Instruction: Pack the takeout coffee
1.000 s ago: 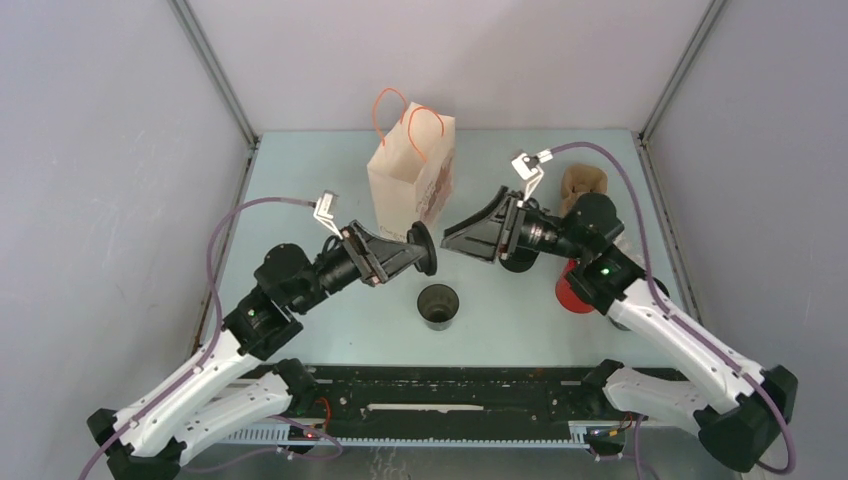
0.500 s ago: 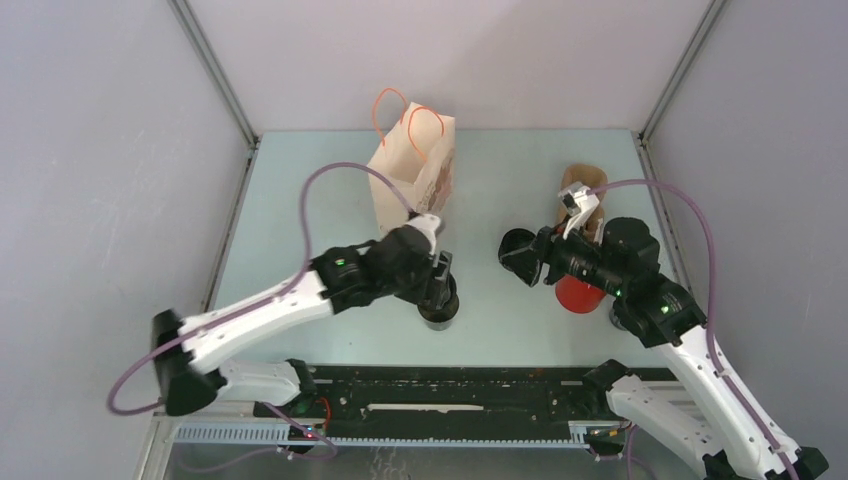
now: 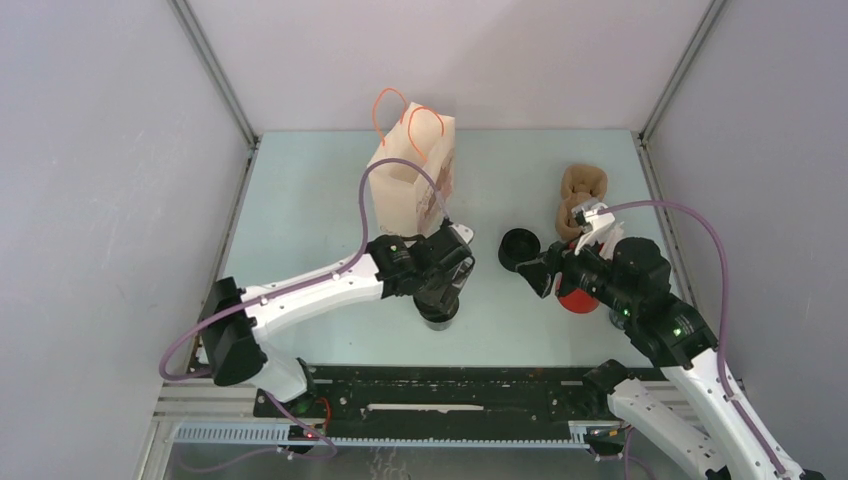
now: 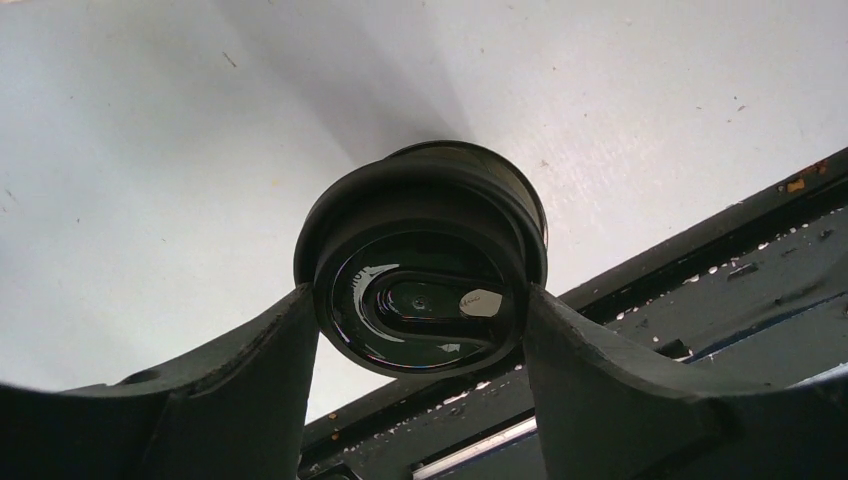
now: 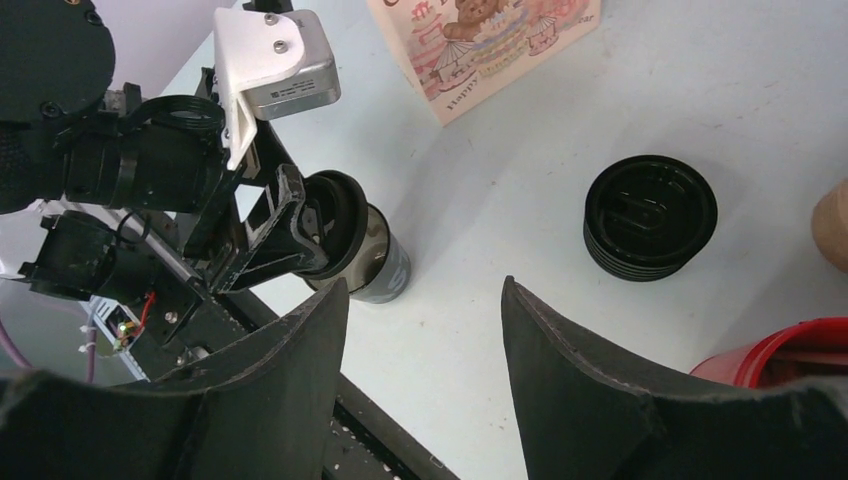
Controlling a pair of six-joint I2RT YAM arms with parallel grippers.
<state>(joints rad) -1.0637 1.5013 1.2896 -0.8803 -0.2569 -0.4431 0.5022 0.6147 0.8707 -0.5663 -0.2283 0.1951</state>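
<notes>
Next, I let go of the black lid with my left gripper on the rim of the takeout coffee [image 3: 440, 300] [image 4: 452, 232] near the front rail.
The takeout coffee [image 5: 382, 266], a small black cup, stands near the table's front edge; in the top view only its lower edge [image 3: 437, 317] shows under my left arm. My left gripper [image 3: 441, 292] is right above it, shut on a black lid [image 4: 420, 310] that is held tilted just above the cup's rim. Both fingers [image 4: 270, 370] press the lid's sides. The right wrist view shows the same grip on the lid [image 5: 335, 232]. My right gripper [image 5: 422, 290] hangs open over bare table to the cup's right, holding nothing; it is [image 3: 536, 276] in the top view.
A stack of black lids [image 3: 518, 248] lies between the arms. The red cup [image 3: 572, 298] stands under my right arm, the brown pulp carrier [image 3: 583, 188] behind it. The paper bag [image 3: 410, 172] with orange handles stands open behind the cup. A black rail [image 3: 450, 390] runs along the front edge.
My left arm came down over the cup, carrying the lid to just above its rim. My right arm drew back to the right, uncovering the lid stack.
</notes>
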